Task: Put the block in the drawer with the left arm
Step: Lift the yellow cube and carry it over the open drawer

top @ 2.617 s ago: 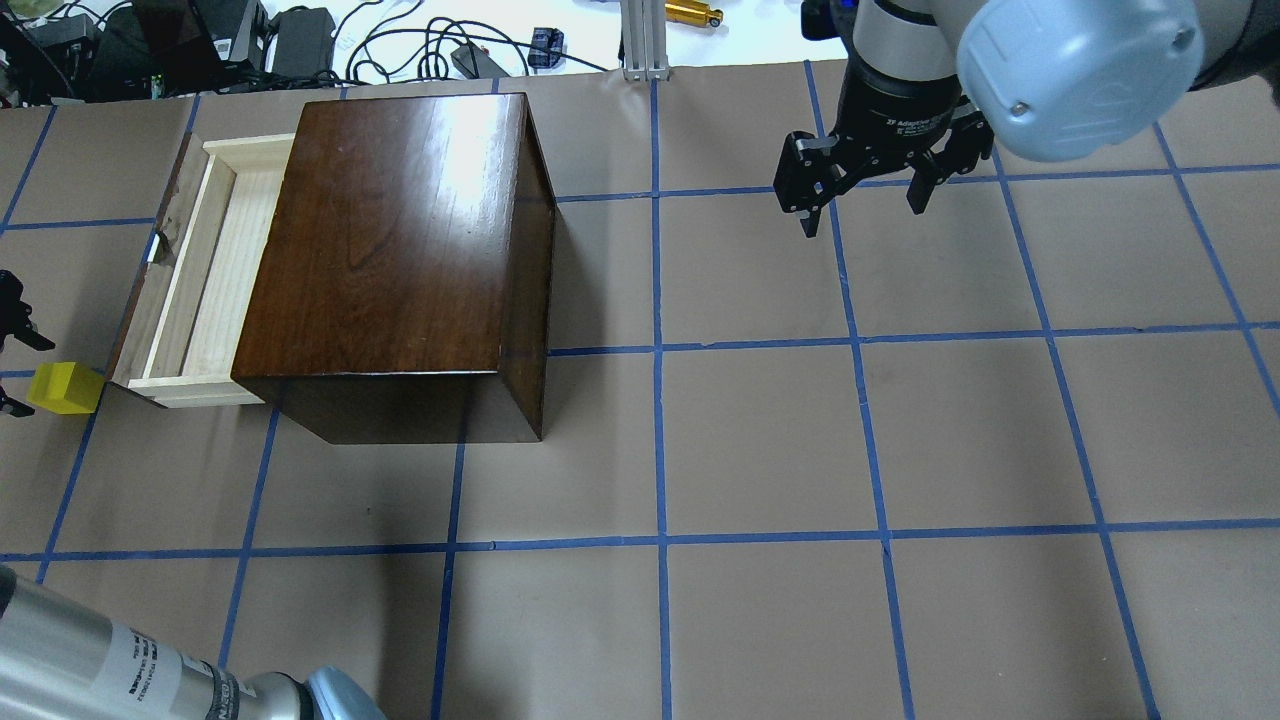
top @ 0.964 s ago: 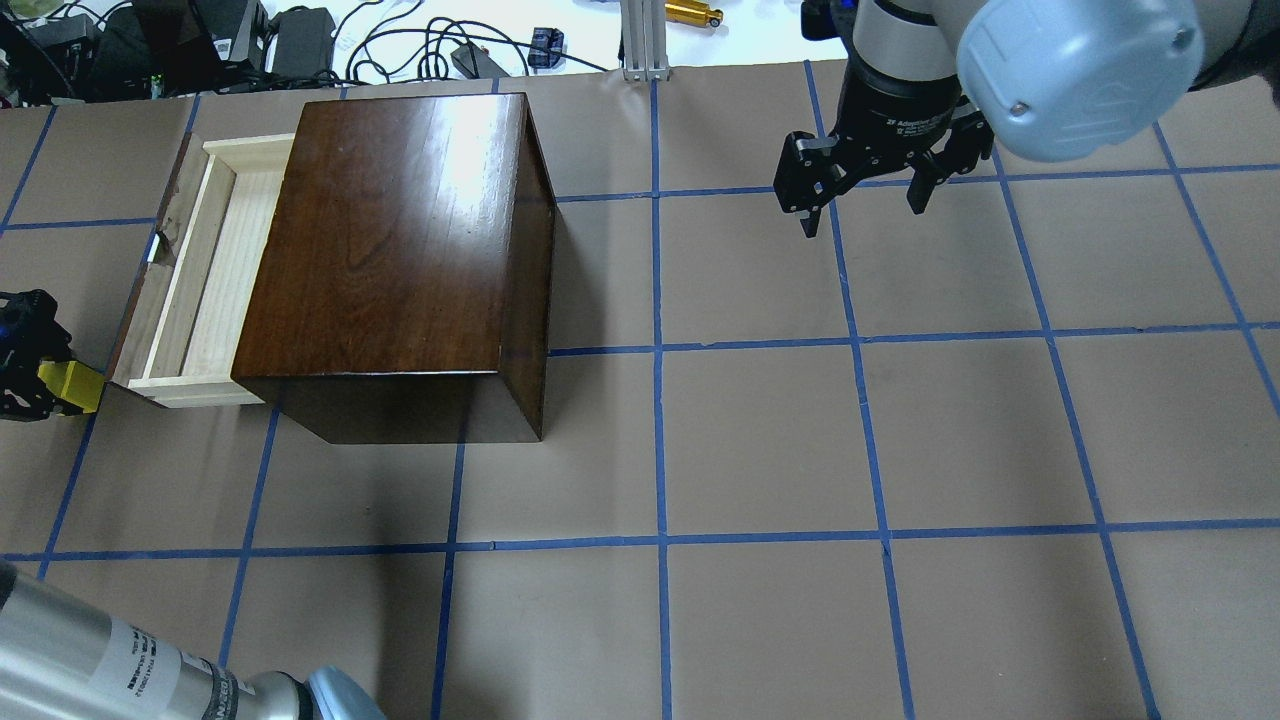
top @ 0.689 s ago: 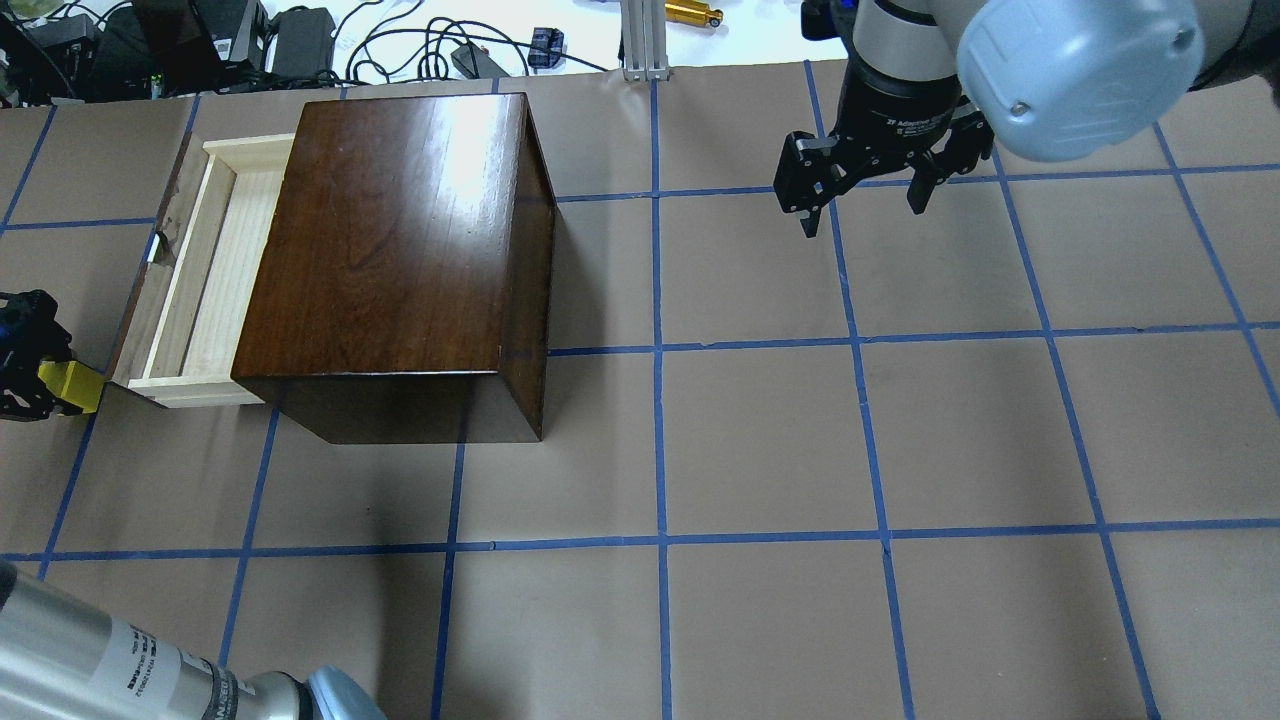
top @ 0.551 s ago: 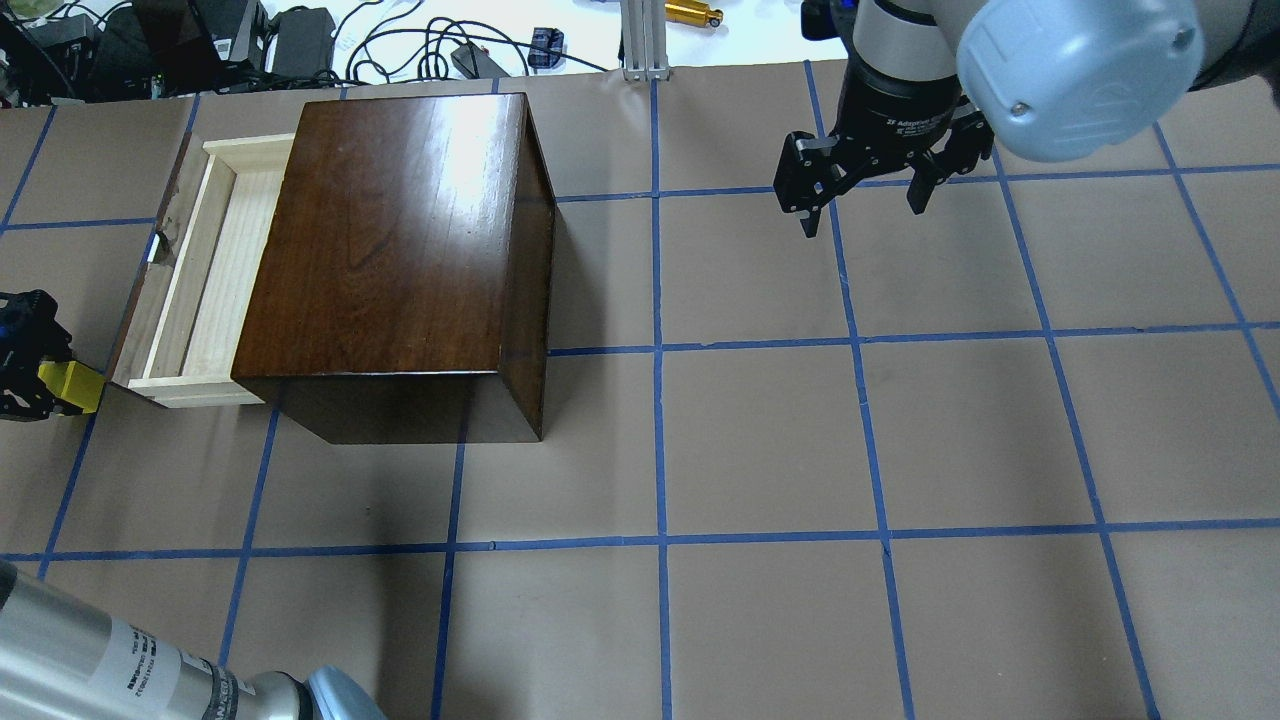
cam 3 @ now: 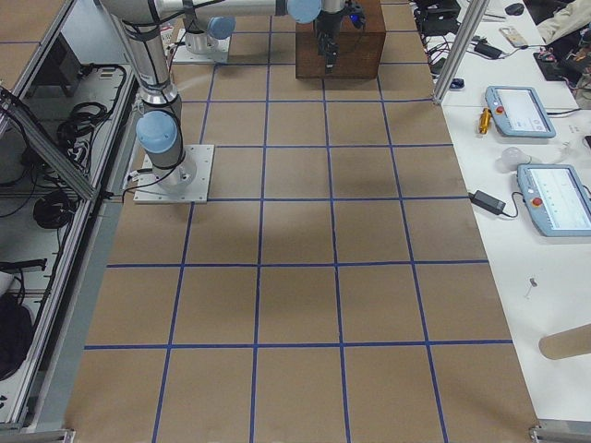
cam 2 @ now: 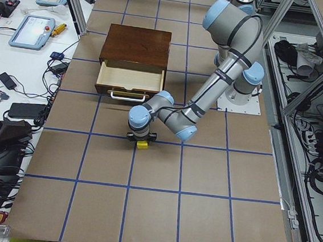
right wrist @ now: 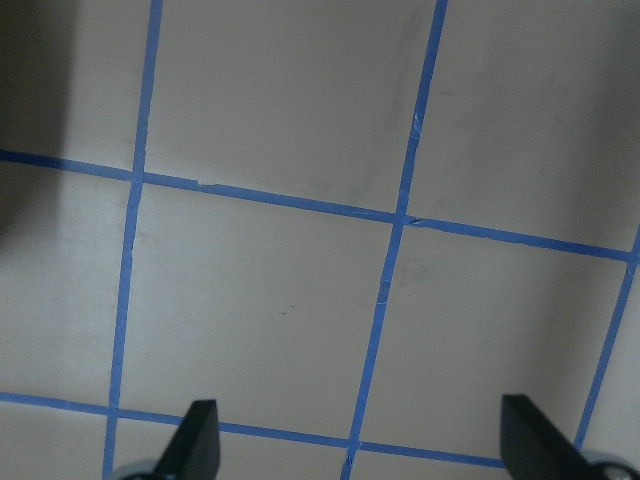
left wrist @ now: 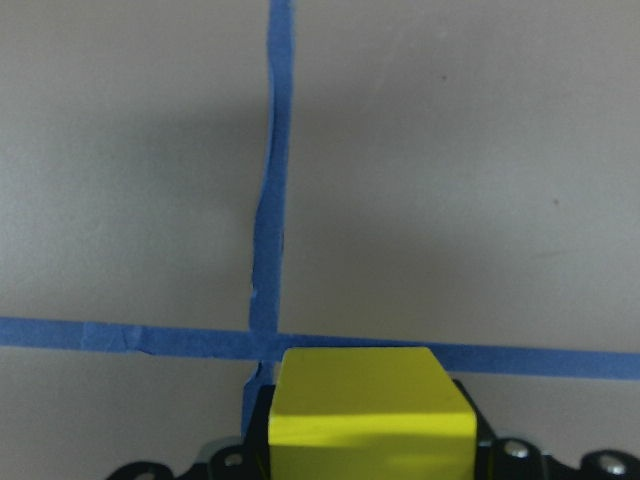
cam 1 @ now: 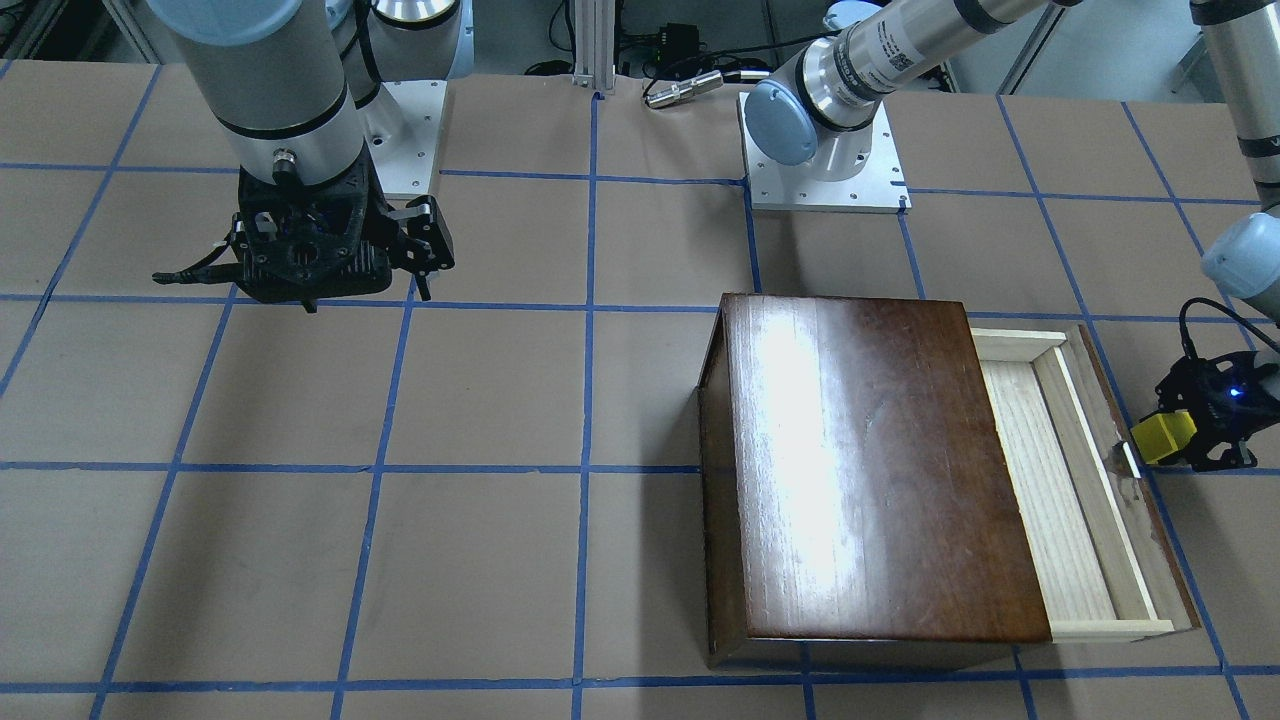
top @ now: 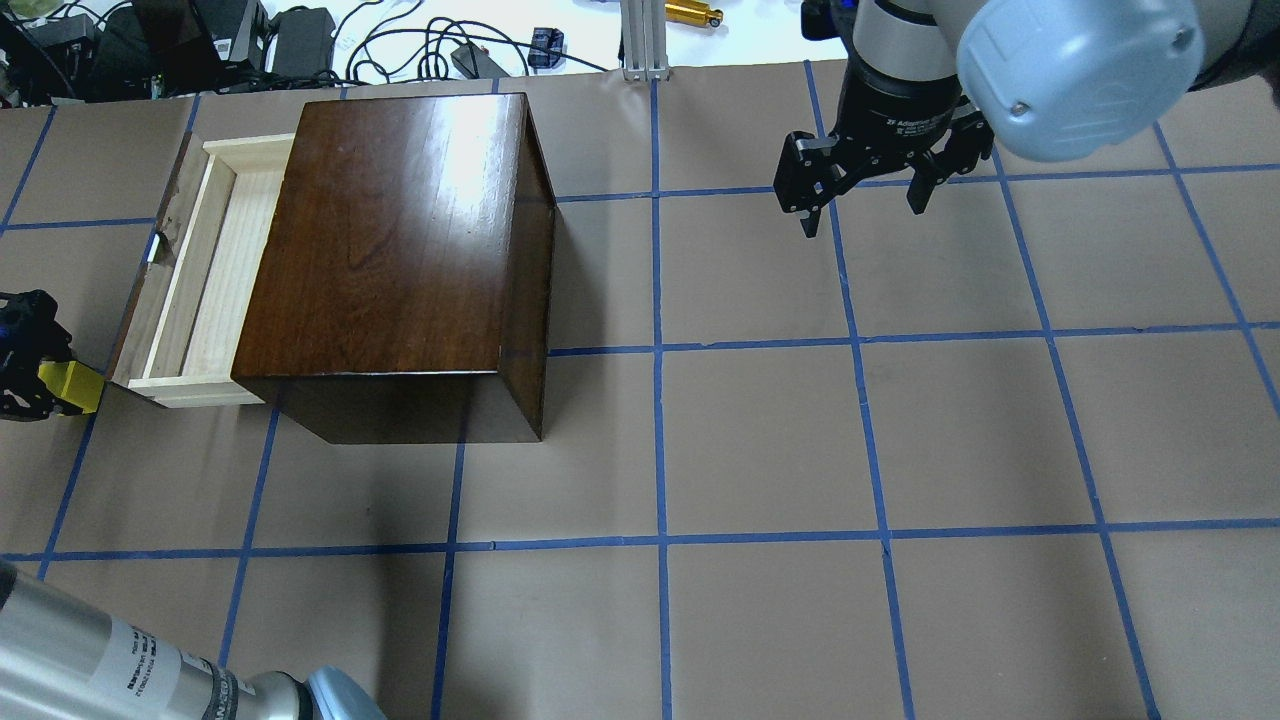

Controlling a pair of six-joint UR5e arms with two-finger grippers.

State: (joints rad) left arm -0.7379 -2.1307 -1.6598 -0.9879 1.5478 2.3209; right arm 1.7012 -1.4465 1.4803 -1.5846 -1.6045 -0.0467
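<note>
The robot's left gripper will release the yellow block from above the pale bottom of the drawer, beside the dark-brown cabinet's edge (cam 1: 1036, 456).
The yellow block (top: 75, 387) sits at the top view's left edge, just outside the near corner of the open drawer (top: 200, 270). My left gripper (top: 48, 383), with its blue light, is shut on the block; the left wrist view shows the block (left wrist: 370, 410) between the fingers over a tape crossing. In the front view the block (cam 1: 1160, 437) is beside the drawer's dark front panel (cam 1: 1140, 490), held by the left gripper (cam 1: 1188, 438). The drawer (cam 1: 1060, 480) holds nothing. My right gripper (top: 862, 218) is open and empty, far right of the cabinet (top: 390, 230).
The glossy dark-brown cabinet (cam 1: 860, 460) stands tall beside the drawer. Brown paper with a blue tape grid (top: 660, 540) covers the table. Cables and small devices (top: 400, 40) lie beyond the far edge. The right gripper's fingers (right wrist: 195, 445) hang over bare paper.
My left gripper has stayed closed on the block. In the last half second nothing has visibly moved. The right arm is still.
</note>
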